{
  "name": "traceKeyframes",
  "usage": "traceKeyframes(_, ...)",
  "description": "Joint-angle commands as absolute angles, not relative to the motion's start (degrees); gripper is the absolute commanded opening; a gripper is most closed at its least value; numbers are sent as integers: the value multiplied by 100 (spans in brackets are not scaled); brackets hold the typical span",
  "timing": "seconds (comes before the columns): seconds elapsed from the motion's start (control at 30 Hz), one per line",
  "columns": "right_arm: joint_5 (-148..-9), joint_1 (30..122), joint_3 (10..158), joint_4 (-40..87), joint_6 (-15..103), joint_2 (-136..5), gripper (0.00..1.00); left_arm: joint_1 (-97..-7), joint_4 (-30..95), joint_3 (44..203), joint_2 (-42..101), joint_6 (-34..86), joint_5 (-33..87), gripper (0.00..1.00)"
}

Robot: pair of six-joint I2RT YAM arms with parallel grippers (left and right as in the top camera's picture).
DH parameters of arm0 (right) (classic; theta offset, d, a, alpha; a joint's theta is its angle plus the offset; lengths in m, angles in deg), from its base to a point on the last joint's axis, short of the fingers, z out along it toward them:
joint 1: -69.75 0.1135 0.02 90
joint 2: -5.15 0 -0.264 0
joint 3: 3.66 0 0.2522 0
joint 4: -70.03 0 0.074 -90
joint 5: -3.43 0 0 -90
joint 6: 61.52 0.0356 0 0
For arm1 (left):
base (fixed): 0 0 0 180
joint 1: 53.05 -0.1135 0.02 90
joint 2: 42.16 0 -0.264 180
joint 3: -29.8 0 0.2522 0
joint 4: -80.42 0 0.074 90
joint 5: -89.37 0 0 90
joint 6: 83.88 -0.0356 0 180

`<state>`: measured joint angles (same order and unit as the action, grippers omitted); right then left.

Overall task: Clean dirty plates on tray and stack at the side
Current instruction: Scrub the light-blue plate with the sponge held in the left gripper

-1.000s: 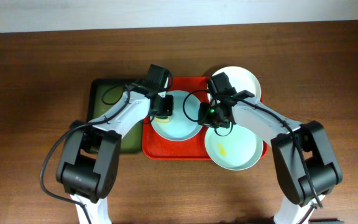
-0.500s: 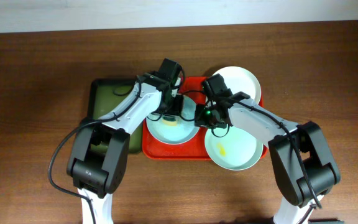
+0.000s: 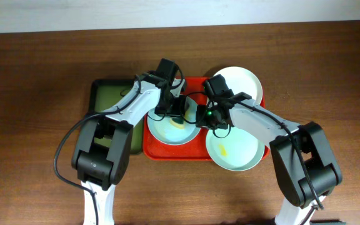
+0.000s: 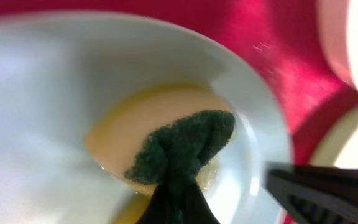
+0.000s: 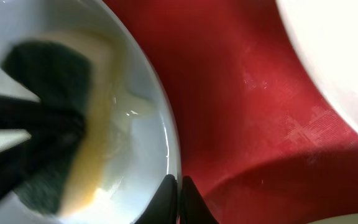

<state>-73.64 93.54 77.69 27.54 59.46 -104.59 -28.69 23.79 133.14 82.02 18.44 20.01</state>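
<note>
I will release the yellow sponge from my left gripper mid-way on the smaller dark green tray (image 3: 117, 117).
The red tray (image 3: 154, 150) holds three plates. The pale blue plate (image 3: 164, 132) lies at its left, the white plate (image 3: 242, 81) at the back right, and the pale green plate (image 3: 239, 153) with a yellow smear at the front right. My left gripper (image 3: 177, 116) is shut on a yellow sponge with a dark green pad (image 4: 185, 140) and presses it on the pale blue plate (image 4: 48, 93). My right gripper (image 3: 203, 119) is shut on that plate's right rim (image 5: 166, 134), its fingers (image 5: 179, 193) pinching the edge.
A smaller dark green tray (image 3: 108, 106) lies left of the red tray, under my left arm. The white plate's rim (image 5: 340, 50) shows close to the right of my right gripper. Brown table surrounds the trays.
My left gripper has moved right, from the pale blue plate's left edge to over its middle, carrying the sponge. The right gripper has stayed on the rim.
</note>
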Motion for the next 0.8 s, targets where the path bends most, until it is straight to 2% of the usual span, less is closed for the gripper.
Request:
traceKeyframes(0.0, -7141, 9343, 7782, 2804, 5866, -10483, 4, -2963, 2059, 13520, 8251, 1367, 3029, 0)
traceKeyframes(0.1, -6300, 9017, 7861, 2802, 5719, -10483, 4, -3188, 1937, 13557, 7890, 1356, 2080, 0)
traceKeyframes(0.13, -6250, 8956, 7861, 2798, 5719, -10483, 8, -3212, 1941, 13557, 7789, 1328, 1676, 0)
traceKeyframes(0.2, -6167, 8954, 7861, 2802, 5717, -10483, 27, -3212, 1944, 13557, 7597, 1328, 1258, 0)
traceKeyframes(0.33, -6195, 8954, 7857, 2798, 5717, -10485, 50, -3217, 1915, 13587, 7081, 1330, 390, 0)
traceKeyframes(0.43, -6514, 9048, 7850, 2780, 5717, -10485, 52, -3612, 1522, 13587, 6568, 1332, -342, 0)
traceKeyframes(0.53, -6774, 9105, 7850, 2778, 5719, -10485, 52, -4406, 993, 13478, 6616, 1332, -344, 0)
traceKeyframes(0.63, -6820, 9118, 7850, 2778, 5719, -10485, 51, -4801, 1412, 12831, 6616, 1457, -326, 0)
traceKeyframes(0.77, -6820, 9118, 7850, 2776, 5717, -10485, 51, -4814, 2357, 12005, 6627, 1457, -556, 0)
